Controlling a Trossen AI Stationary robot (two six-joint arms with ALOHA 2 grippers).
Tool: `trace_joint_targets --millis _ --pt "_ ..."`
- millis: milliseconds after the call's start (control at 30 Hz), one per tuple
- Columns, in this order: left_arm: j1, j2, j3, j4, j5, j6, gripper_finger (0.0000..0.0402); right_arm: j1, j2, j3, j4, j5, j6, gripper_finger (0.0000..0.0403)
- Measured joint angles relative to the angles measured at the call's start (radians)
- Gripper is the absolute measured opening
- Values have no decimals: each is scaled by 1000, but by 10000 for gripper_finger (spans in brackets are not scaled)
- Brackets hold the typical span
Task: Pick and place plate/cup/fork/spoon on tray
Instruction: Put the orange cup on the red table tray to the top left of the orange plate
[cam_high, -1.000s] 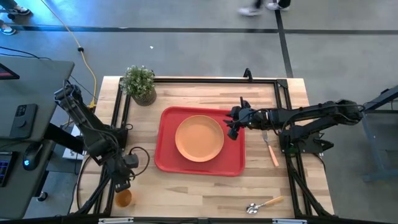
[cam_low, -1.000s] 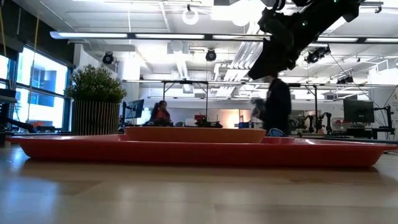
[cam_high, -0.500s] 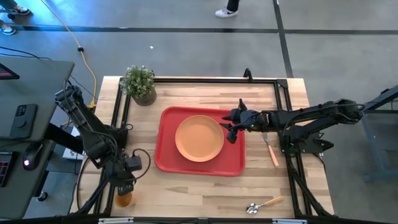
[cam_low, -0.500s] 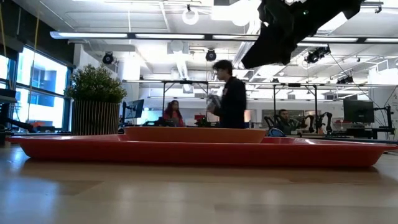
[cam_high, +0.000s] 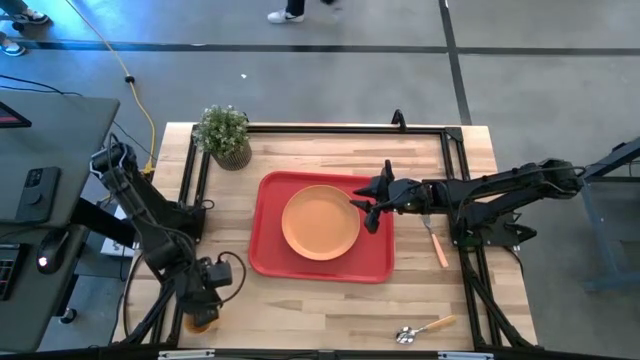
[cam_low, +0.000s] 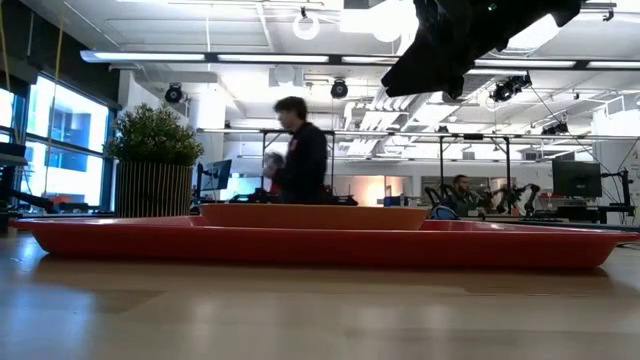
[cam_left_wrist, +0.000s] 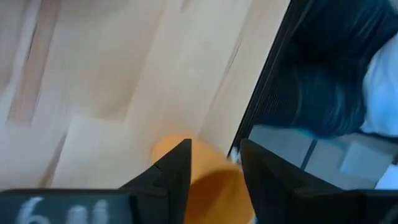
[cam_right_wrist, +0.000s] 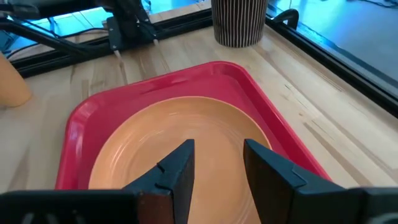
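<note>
Next, I turn my left gripper, as the orange cup's rim runs across its open fingers, and then pinch the rim with a finger inside the cup (cam_left_wrist: 216, 198).
The orange plate (cam_high: 320, 222) lies flat on the red tray (cam_high: 270, 255) at the table's middle; both also show in the right wrist view, the plate (cam_right_wrist: 180, 143) on the tray (cam_right_wrist: 81, 118). My right gripper (cam_high: 365, 210) is open and empty, well above the plate's right rim. The small orange cup (cam_high: 200, 322) stands at the near left corner, mostly hidden under my left gripper (cam_high: 205, 300). That gripper is open, its fingers over the cup (cam_left_wrist: 211, 186). The fork (cam_high: 435, 240) and the spoon (cam_high: 425, 328) lie on the wood to the right of the tray. My left gripper comes at the cup from above with open fingers, one finger (cam_left_wrist: 177, 168) over the cup's rim (cam_left_wrist: 165, 148). I cannot tell whether it touches the cup.
A potted plant (cam_high: 225, 135) stands at the far left corner. A black frame (cam_high: 330, 128) runs along the table's far and side edges. Bare wood lies in front of the tray. People move in the room beyond the table.
My left gripper has moved toward the table's near edge and now stands over the cup. My right gripper has risen a little and drifted toward the table's left above the plate. The plate and tray have stayed still.
</note>
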Motion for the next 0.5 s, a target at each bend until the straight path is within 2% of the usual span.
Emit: trace_joint_targets --millis 300,500 --pt "25 -39 1 3 -20 57 212 0 0 0 1 4 -1 150" --pt "-16 -28 1 -8 101 -28 220 -3 0 0 1 5 -19 165"
